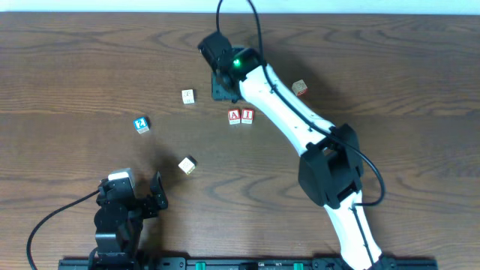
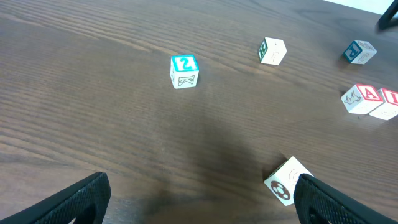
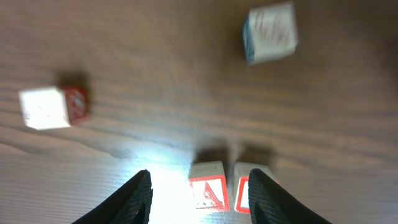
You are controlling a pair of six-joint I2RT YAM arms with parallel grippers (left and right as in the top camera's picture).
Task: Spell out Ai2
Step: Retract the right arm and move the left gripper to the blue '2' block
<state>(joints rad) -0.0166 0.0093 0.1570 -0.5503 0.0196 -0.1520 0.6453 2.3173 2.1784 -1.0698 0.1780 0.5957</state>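
Observation:
My left gripper will grip the sides of the blue "2" block (image 1: pixel 141 125) (image 2: pixel 185 72) next, because that block belongs after the red "I" block.
Red "A" block (image 1: pixel 235 115) and red "I" block (image 1: pixel 247 115) sit touching side by side at the table's middle. In the right wrist view the A (image 3: pixel 208 186) and I (image 3: pixel 249 186) lie between the fingers of my open, empty right gripper (image 3: pixel 203 200), which hovers just up-left of the pair in the overhead view (image 1: pixel 223 88). The blue "2" block (image 1: pixel 141 124) stands alone to the left and also shows in the left wrist view (image 2: pixel 184 70). My left gripper (image 1: pixel 154 196) is open and empty at the front left (image 2: pixel 205 205).
A white block with green print (image 1: pixel 187 96) lies left of the right gripper. A soccer-ball block (image 1: pixel 187 165) lies by my left gripper's right finger (image 2: pixel 286 180). A red-sided block (image 1: pixel 300 88) sits to the right. A blue-green block (image 2: pixel 359 51) lies near the right gripper.

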